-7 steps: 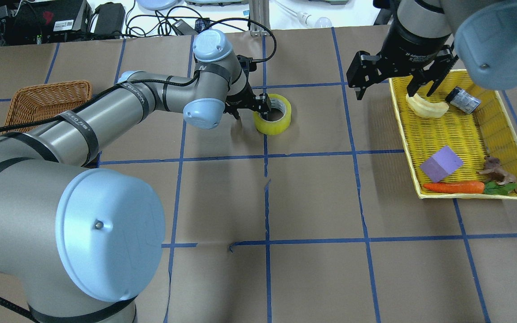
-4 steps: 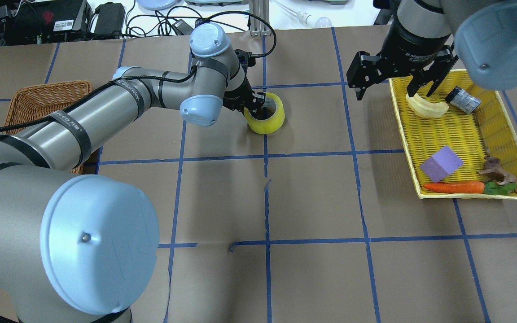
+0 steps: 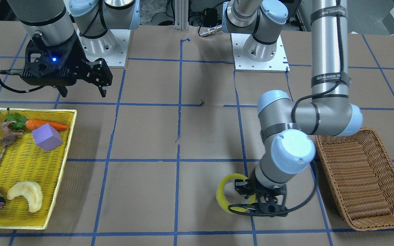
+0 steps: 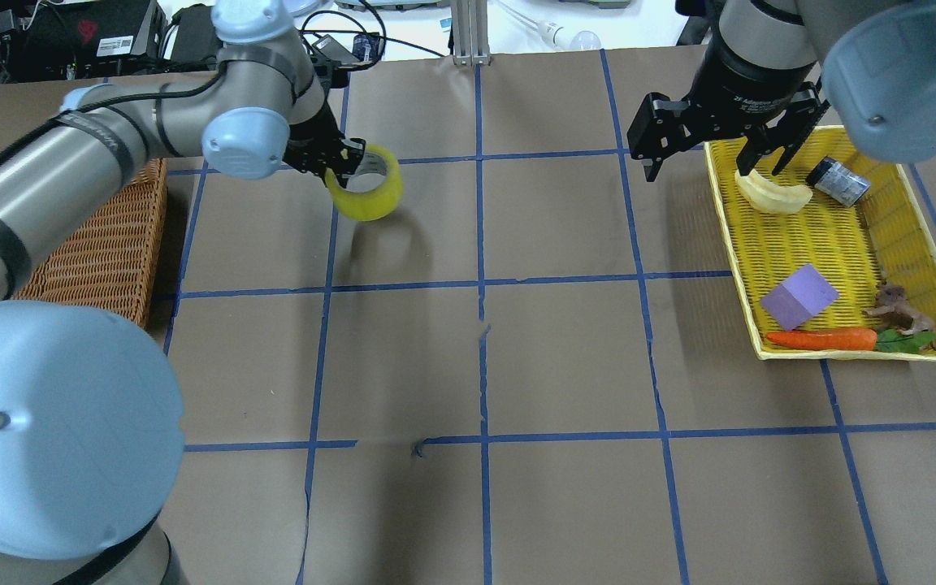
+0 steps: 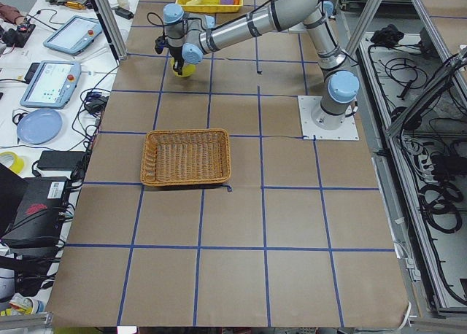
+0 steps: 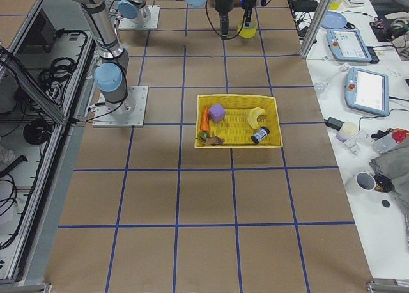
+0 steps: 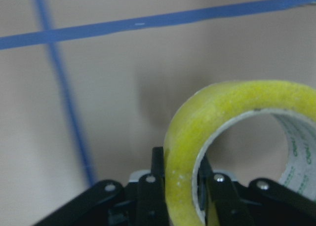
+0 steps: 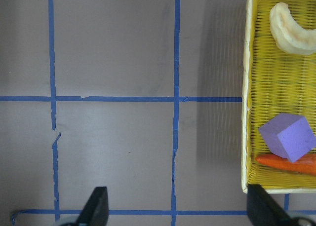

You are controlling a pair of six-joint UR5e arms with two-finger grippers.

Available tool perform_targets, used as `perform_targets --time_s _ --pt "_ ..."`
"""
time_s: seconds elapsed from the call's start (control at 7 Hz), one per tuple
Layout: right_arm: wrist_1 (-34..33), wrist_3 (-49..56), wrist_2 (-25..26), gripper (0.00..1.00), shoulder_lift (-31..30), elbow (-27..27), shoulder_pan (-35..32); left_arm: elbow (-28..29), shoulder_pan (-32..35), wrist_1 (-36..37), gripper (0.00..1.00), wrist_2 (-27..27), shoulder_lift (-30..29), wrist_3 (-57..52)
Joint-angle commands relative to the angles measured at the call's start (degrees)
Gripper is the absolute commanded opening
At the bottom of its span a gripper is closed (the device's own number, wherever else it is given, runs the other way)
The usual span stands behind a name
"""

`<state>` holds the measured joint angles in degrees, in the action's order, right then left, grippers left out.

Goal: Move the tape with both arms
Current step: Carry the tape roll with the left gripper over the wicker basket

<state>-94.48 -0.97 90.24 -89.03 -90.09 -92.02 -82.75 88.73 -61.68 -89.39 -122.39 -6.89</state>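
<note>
The robot's left gripper will release the yellow-green roll of tape near the middle of the empty brown wicker basket (image 3: 363, 172).
The yellow-green tape roll (image 4: 366, 197) hangs tilted above the table, a short way right of the wicker basket. My left gripper (image 4: 344, 166) is shut on its wall, one finger inside the core and one outside. The left wrist view shows the tape (image 7: 232, 112) pinched between the fingers (image 7: 148, 196), with bare table below. The front view shows the tape (image 3: 225, 194) beside the left gripper (image 3: 251, 198). My right gripper (image 4: 712, 162) is open and empty, hovering at the far left rim of the yellow tray; it also shows in the front view (image 3: 82, 90).
A brown wicker basket (image 4: 86, 244) sits on the left, also seen from the front (image 3: 364, 177). The yellow tray (image 4: 842, 236) on the right holds a purple cube (image 4: 799, 296), a carrot (image 4: 821, 339), a pale crescent (image 4: 773, 195), a small can (image 4: 838, 181) and a brown figure.
My left arm has lifted the tape off the table and carried it left toward the wicker basket. The right arm has not moved.
</note>
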Motion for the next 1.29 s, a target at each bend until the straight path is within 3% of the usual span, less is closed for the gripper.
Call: perform_targets --time_s 0.0,0.71,1.14 --pt "0.0 0.0 0.0 1.0 0.0 0.0 0.0 -0.8 -9.0 -2.6 0.0 -2.3 3.8 -8.5" --pt "0.1 0.0 0.0 1.0 0.0 0.0 0.0 -4.6 -33.0 -2.6 0.0 -3.6 7.3 -37.4" --pt "0.2 0.0 0.0 1.0 0.0 0.0 0.0 -11.9 -34.2 13.3 0.0 -3.2 4.3 -36.9"
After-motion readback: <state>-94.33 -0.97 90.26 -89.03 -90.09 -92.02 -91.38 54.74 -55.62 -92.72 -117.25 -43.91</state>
